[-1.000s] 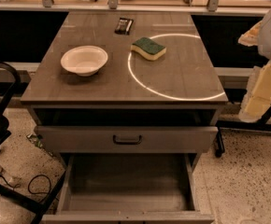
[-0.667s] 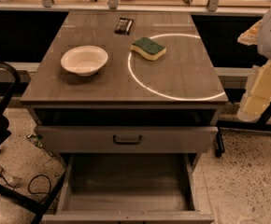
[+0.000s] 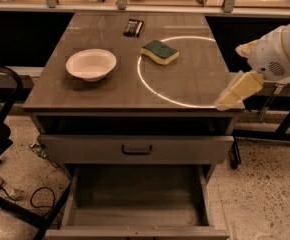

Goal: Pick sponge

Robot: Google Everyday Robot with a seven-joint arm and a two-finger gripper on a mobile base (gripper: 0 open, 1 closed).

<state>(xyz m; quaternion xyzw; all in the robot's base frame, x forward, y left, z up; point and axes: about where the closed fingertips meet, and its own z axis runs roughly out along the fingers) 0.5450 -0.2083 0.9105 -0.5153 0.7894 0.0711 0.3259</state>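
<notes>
The sponge's near end (image 3: pixel 167 58), the one away from the white bowl, should be next for my gripper to go to and close on.
The sponge (image 3: pixel 160 51), dark green on top over pale yellow foam, lies flat on the far middle of the grey table (image 3: pixel 110 91), on the upper left arc of a bright light ring (image 3: pixel 150 86). My gripper (image 3: pixel 235 93) comes in from the right on the white arm (image 3: pixel 280 51) and hangs over the table's front right corner. It is well to the right of the sponge and nearer the front, and it touches nothing.
A white bowl (image 3: pixel 91 64) stands left of the sponge. A small black packet (image 3: pixel 133 27) lies at the far edge. The upper drawer (image 3: pixel 136 149) is closed and the bottom drawer (image 3: pixel 137 204) is pulled out. A black chair (image 3: pixel 0 134) stands at the left.
The arm has swung left, bringing the gripper from beside the table to over its front right corner. The sponge, bowl and packet have not moved.
</notes>
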